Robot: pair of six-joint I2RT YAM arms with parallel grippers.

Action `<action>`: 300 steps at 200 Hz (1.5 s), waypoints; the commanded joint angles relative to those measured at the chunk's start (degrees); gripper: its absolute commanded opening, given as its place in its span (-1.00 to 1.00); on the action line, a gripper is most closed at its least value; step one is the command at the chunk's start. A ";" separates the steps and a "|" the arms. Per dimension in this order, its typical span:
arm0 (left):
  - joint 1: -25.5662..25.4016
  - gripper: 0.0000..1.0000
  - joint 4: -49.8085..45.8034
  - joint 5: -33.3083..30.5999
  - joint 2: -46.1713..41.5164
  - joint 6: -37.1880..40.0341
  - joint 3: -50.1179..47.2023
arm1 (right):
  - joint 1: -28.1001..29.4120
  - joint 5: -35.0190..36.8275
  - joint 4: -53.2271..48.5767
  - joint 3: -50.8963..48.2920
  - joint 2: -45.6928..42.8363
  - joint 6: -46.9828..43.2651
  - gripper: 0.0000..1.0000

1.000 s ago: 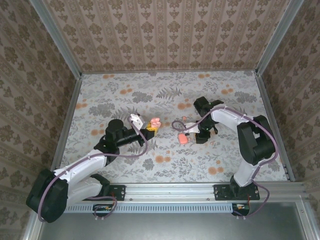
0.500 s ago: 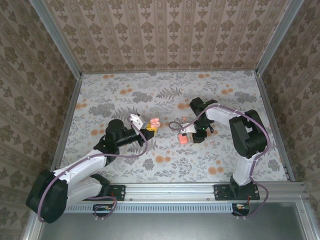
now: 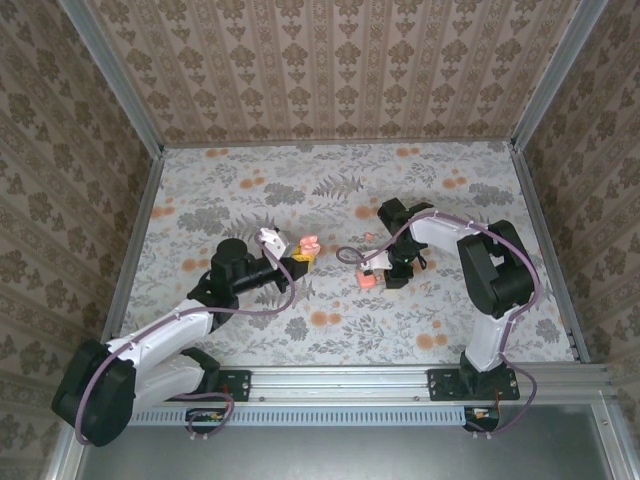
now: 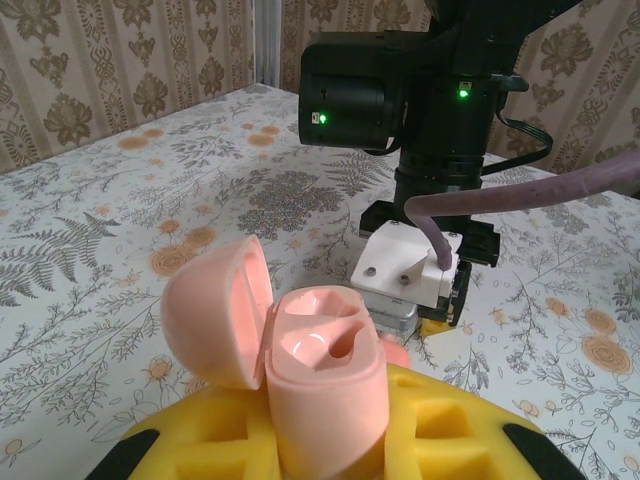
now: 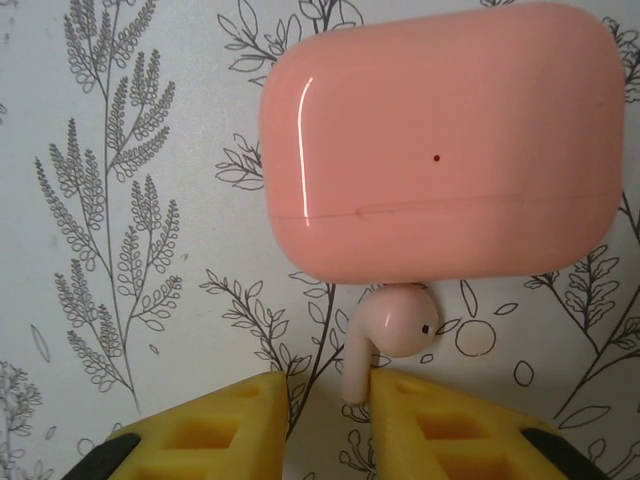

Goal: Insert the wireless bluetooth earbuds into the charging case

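Note:
The shut case crowds the earbud's head and my fingers reach only the stem, so my right gripper should push the shut case away and grip the head (image 5: 402,320).
My left gripper (image 4: 330,425) is shut on the charging case (image 4: 322,375) and holds it upright between yellow foam fingers. Its lid (image 4: 215,320) hangs open to the left and both wells are empty. The held case (image 3: 311,244) also shows in the top view, left of centre. A second pink case (image 5: 440,150) lies shut on the table (image 3: 250,330), seen from above as the shut case (image 3: 367,281). One earbud (image 5: 395,325) lies against its near edge. My right gripper (image 5: 330,395) points down over it and is partly shut. The stem stands between the fingertips, touching the right one, with a gap to the left one.
The right arm's wrist and camera block (image 4: 405,270) hang over the table just beyond the held case. Patterned walls and metal rails (image 3: 540,250) close in the floral table on three sides. Flat orange flower spots (image 3: 320,318) are printed on the cloth.
My right gripper has shifted slightly left toward the shut case, and its fingers have narrowed around the earbud's stem. The left arm and its case have not moved.

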 commanded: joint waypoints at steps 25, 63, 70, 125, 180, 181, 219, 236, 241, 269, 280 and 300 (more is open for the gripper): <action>0.40 -0.74 0.01 0.02 -1.98 -0.09 -1.22 | 1.17 -2.62 -2.85 -2.45 -2.50 2.09 -0.45; 0.42 -0.74 -0.25 -0.08 -2.94 -0.13 -1.59 | 1.83 -3.42 -2.21 -3.15 -2.95 3.07 -0.45; 0.40 -0.74 -0.24 -0.07 -3.03 -0.26 -1.58 | 1.95 -3.42 -2.10 -3.27 -3.13 3.32 -0.45; 0.40 -0.75 -0.60 -1.14 -3.80 0.10 -2.03 | 1.90 -3.24 -2.01 -2.74 -8.26 11.50 -0.40; 0.45 -0.75 -0.72 -1.15 -4.00 0.28 -2.13 | 1.90 -3.17 5.19 -4.43 -19.18 42.57 -0.18; 0.47 -0.75 -0.72 -1.18 -4.00 0.31 -2.12 | 1.97 -3.07 5.41 -4.53 -19.39 43.18 -0.17; 0.40 -0.75 -0.89 -1.39 -3.87 0.31 -1.78 | 1.95 4.92 7.34 -5.56 -23.71 65.47 -0.13; 0.40 -0.75 -0.91 -1.33 -3.70 0.31 -1.52 | 1.96 8.18 4.62 -4.57 -23.50 72.12 -0.13; 0.46 -0.75 -0.96 -1.31 -3.66 0.37 -1.49 | 1.96 8.72 3.80 -4.34 -23.39 73.88 -0.13; 0.40 -0.75 -1.02 -1.41 -3.45 0.24 -1.32 | 2.71 11.05 0.23 -4.01 -22.17 79.63 -0.12; 0.33 -0.75 -1.06 -1.61 -3.41 0.23 -1.22 | 3.21 11.62 -0.41 -4.31 -21.64 80.72 -0.12; 0.31 -0.75 -1.21 -1.83 -3.39 0.11 -1.23 | 4.08 11.82 -0.53 -4.62 -20.06 82.97 -0.08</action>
